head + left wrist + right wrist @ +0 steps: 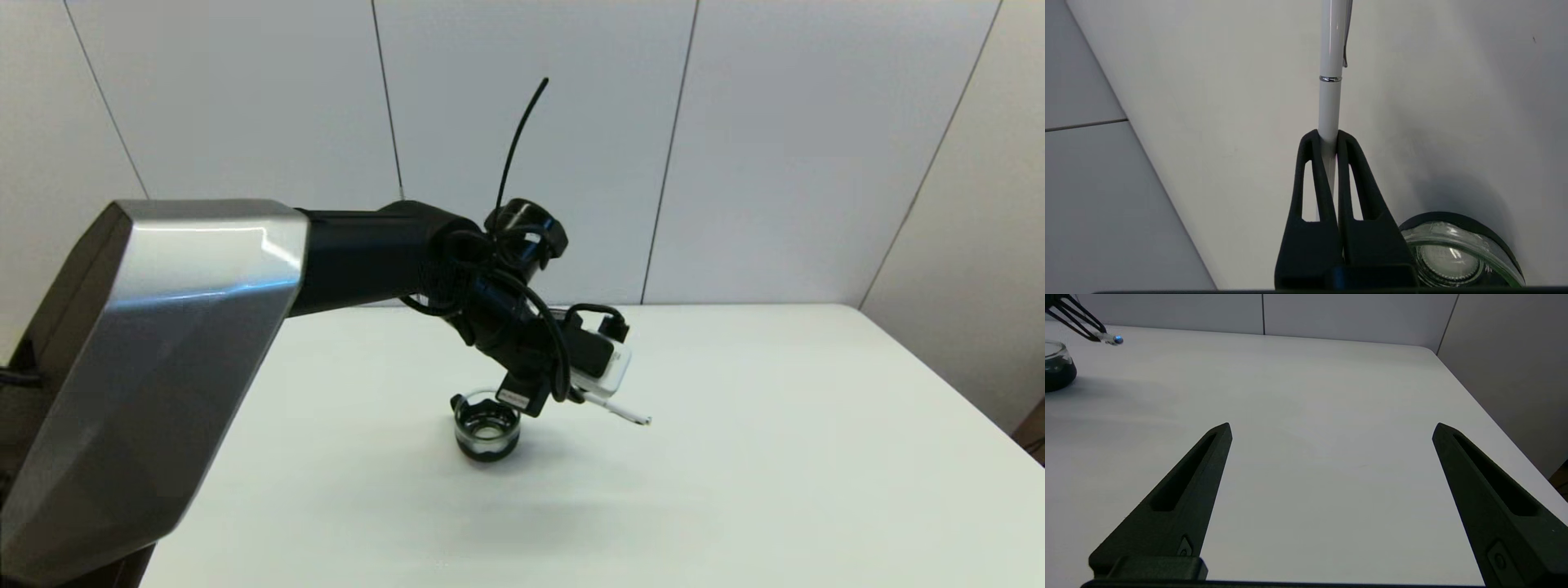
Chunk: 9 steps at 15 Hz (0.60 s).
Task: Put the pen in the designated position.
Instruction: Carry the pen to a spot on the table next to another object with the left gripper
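My left gripper has the pen. It will let the pen go flat on the bare white table (604,438) (1378,61) next to the small glass cup.
My left gripper (589,397) hangs above the middle of the white table (775,457), shut on the pen (625,412). The slim white pen sticks out past the fingertips toward the right, tilted slightly down and clear of the tabletop. In the left wrist view the two black fingers (1312,163) pinch the pen (1330,94) below its silver ring. The right wrist view shows the pen tip (1113,339) far off. No mark on the tabletop shows the designated position. My right gripper (1331,430) is open low over the table's right part, holding nothing.
A small glass cup with a dark base (487,429) stands on the table just left of and below the left gripper; it also shows as the cup (1457,253) and the cup (1056,365). The table's right edge (1486,416) runs beside the right gripper.
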Each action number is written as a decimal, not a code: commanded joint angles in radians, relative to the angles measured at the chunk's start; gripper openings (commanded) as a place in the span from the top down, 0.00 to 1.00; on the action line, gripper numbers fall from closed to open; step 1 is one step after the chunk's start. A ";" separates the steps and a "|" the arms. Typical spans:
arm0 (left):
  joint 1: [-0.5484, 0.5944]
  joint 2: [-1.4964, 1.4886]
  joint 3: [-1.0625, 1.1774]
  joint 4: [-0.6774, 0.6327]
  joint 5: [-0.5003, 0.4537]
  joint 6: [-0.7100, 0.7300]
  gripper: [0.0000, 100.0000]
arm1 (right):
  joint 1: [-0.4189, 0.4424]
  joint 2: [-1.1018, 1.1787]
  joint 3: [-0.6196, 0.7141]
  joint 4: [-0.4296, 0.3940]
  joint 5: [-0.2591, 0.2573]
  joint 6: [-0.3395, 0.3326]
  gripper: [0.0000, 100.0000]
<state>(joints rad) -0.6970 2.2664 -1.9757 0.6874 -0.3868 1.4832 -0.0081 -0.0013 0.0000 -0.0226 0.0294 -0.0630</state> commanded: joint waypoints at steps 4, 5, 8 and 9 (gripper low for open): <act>-0.002 0.048 0.000 0.004 -0.003 0.002 1.00 | 0.000 0.001 0.012 0.000 0.000 -0.001 0.00; -0.004 0.055 0.000 0.003 -0.003 0.002 1.00 | 0.000 0.001 0.012 0.000 0.000 -0.001 0.00; -0.010 0.073 0.000 -0.006 -0.003 0.002 1.00 | -0.001 0.001 0.014 0.000 0.000 -0.001 0.00; -0.010 0.081 0.000 -0.017 -0.003 0.002 1.00 | 0.000 0.001 0.012 0.000 0.000 -0.001 0.00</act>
<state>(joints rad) -0.7062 2.3328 -1.9757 0.6681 -0.3877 1.4764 -0.0081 -0.0013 0.0000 -0.0221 0.0291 -0.0638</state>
